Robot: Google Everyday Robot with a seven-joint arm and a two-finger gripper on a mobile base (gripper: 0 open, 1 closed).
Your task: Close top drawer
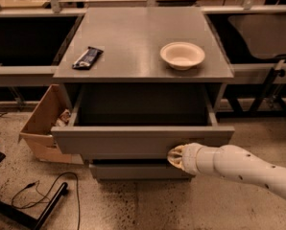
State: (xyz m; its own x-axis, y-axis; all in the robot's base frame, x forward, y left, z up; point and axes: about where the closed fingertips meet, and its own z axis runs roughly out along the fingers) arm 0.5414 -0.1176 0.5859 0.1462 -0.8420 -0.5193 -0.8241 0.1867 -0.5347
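Next, my gripper releases the top drawer, front shut, just beneath the front edge of the cabinet top (143, 117).
The top drawer (133, 140) of the grey cabinet stands pulled out, its grey box interior open and looking empty. Its flat front has no handle. My gripper (174, 156) is at the end of the white arm that comes in from the lower right. It is up against the lower right part of the drawer front. A lower drawer front (138, 170) shows just beneath.
On the cabinet top (133, 42) lie a dark snack bar (88, 57) at the left and a cream bowl (182, 55) at the right. A cardboard box (42, 126) stands on the floor at the left. Black cables (47, 195) lie at the lower left.
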